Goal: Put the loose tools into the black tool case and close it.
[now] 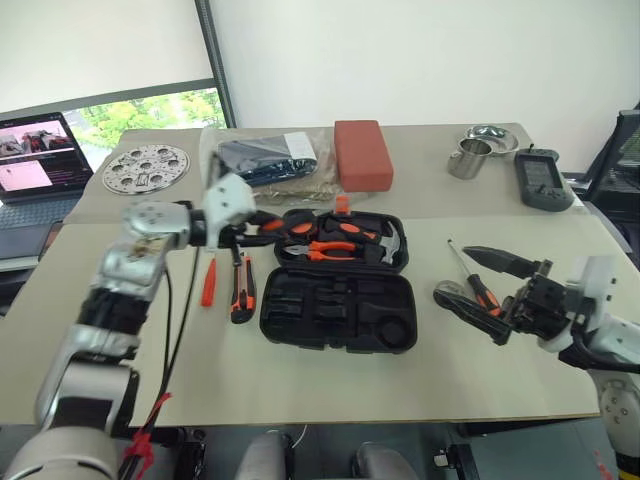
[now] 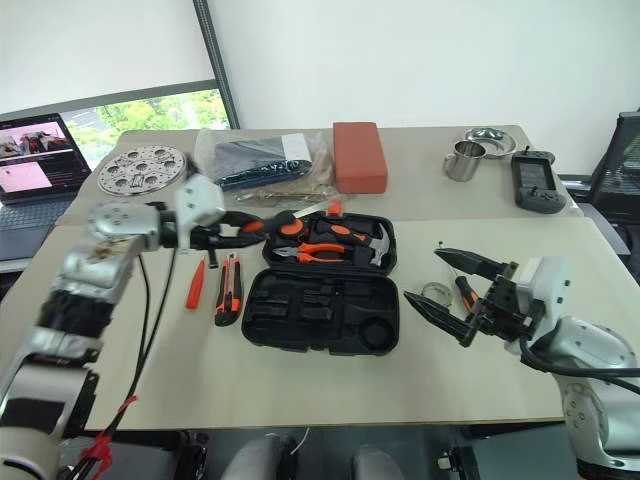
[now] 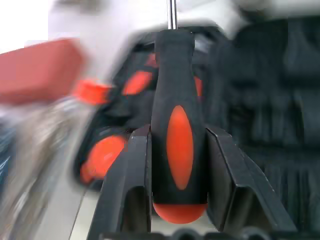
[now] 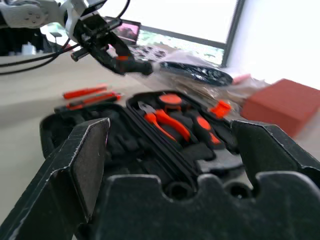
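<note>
The robot's left gripper should release the orange-and-black screwdriver in the black tool case's near half (image 1: 331, 276) (image 3: 229, 95), along the hinge.
The black tool case (image 1: 338, 318) lies open in the middle of the table, with pliers and a hammer in its far half. My left gripper (image 1: 255, 224) hovers over the case's far left corner, shut on an orange-and-black screwdriver (image 3: 179, 145) whose shaft points away past the fingertips. A slim orange screwdriver (image 1: 208, 281) and an orange-black utility knife (image 1: 242, 291) lie on the table left of the case. To the right of the case lie another orange-and-black screwdriver (image 1: 482, 291) and a small ring-shaped roll (image 2: 433, 292). Above these my right gripper (image 2: 428, 277) stands open, with nothing between its fingers.
Along the far side of the table are a perforated metal disc (image 1: 146, 167), a clear plastic bag (image 1: 265, 160), a red-brown block (image 1: 362, 152), a steel cup (image 1: 468, 158) and a grey handheld device (image 1: 542, 181). A laptop (image 1: 35, 160) stands at the far left.
</note>
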Robot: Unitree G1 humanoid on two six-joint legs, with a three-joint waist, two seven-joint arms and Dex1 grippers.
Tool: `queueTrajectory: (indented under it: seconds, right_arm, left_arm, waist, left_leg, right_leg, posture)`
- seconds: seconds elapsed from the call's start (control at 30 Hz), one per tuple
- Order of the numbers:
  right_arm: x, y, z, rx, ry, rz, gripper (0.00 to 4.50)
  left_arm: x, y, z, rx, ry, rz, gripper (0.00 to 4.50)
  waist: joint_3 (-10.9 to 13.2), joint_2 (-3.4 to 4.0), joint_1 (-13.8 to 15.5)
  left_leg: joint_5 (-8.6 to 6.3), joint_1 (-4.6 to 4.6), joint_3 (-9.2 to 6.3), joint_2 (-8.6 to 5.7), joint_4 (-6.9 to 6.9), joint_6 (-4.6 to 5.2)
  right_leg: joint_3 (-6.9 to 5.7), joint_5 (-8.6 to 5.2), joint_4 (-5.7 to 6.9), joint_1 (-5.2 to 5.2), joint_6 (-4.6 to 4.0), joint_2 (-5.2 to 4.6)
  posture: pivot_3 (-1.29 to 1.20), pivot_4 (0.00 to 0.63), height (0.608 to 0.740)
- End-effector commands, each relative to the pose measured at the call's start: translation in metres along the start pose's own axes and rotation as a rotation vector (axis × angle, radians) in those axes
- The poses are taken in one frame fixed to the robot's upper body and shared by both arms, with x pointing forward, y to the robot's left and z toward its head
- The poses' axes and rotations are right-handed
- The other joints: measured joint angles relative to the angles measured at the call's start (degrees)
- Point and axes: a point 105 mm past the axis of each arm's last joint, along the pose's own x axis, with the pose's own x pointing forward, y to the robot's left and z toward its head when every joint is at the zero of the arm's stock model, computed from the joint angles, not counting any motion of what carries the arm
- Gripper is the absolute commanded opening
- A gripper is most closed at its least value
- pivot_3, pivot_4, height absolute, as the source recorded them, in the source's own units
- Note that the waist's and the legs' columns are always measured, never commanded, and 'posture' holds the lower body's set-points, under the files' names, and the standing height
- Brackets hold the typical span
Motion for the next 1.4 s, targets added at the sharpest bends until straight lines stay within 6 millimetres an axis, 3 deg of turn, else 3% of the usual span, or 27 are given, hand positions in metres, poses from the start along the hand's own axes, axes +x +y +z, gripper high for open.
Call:
queueTrajectory:
  seconds: [0.03, 0.2, 0.47, 0.97, 1.27, 1.33, 1.4]
  right_arm:
    - [-0.003, 0.003, 0.014, -0.06, -0.044, -0.016, 4.5]
    - [-0.004, 0.013, 0.012, -0.053, -0.054, -0.043, 4.5]
    - [-0.004, 0.016, 0.014, -0.059, -0.061, -0.059, 4.5]
    - [0.006, 0.018, 0.016, -0.049, -0.072, -0.015, 4.5]
    - [0.016, 0.021, 0.021, -0.047, -0.081, -0.004, 4.5]
    - [0.016, 0.022, 0.022, -0.045, -0.082, -0.005, 4.5]
    - [0.017, 0.022, 0.022, -0.042, -0.082, -0.004, 4.5]
  left_arm:
    - [0.007, 0.0, 0.001, 0.115, 0.022, -0.102, 0.96]
    - [0.025, -0.001, -0.002, 0.121, 0.069, -0.211, 0.96]
    - [0.03, -0.02, -0.024, -0.039, 0.161, -0.327, 0.96]
    - [0.009, -0.022, -0.045, -0.098, 0.237, -0.256, 0.96]
    - [0.024, -0.019, -0.043, -0.155, 0.214, -0.196, 0.96]
    - [0.024, -0.02, -0.044, -0.17, 0.218, -0.192, 1.96]
    - [0.022, -0.021, -0.047, -0.171, 0.231, -0.197, 2.58]
  waist:
    - [0.03, -0.03, -0.49]
    - [0.06, -0.04, -0.7]
    - [0.08, 0.01, -0.83]
    - [0.02, 0.13, -0.91]
    - [-0.01, 0.17, -0.57]
    - [-0.01, 0.17, -0.51]
    - [-0.02, 0.18, -0.57]
  left_leg:
    - [0.0, 0.0, 0.0, 0.02, 0.0, 0.0]
    - [0.0, -0.14, -0.1, 0.06, 0.05, 0.0]
    - [0.0, -0.18, -0.2, 0.08, 0.2, 0.01]
    - [0.0, -0.15, -0.33, 0.29, 0.44, 0.01]
    - [0.0, -0.17, -0.36, 0.27, 0.49, 0.01]
    - [0.0, -0.21, -0.4, 0.26, 0.54, 0.01]
    - [0.0, -0.23, -0.41, 0.25, 0.55, 0.02]
  right_leg:
    - [0.03, 0.0, 0.0, 0.0, 0.0, 0.04]
    - [0.07, -0.01, 0.03, -0.01, 0.02, 0.24]
    - [0.11, -0.02, 0.13, -0.01, 0.04, 0.29]
    - [0.12, -0.02, 0.36, 0.02, 0.04, 0.59]
    - [0.14, -0.02, 0.36, 0.06, 0.04, 0.56]
    - [0.14, -0.02, 0.36, 0.07, 0.04, 0.56]
    - [0.16, -0.02, 0.37, 0.07, 0.04, 0.56]
  posture:
    - [0.0, 0.15, 0.74]
    - [0.0, 0.15, 0.74]
    - [0.0, 0.15, 0.74]
    - [0.0, 0.15, 0.74]
    - [0.0, 0.15, 0.74]
    - [0.0, 0.15, 0.74]
    - [0.0, 0.15, 0.74]
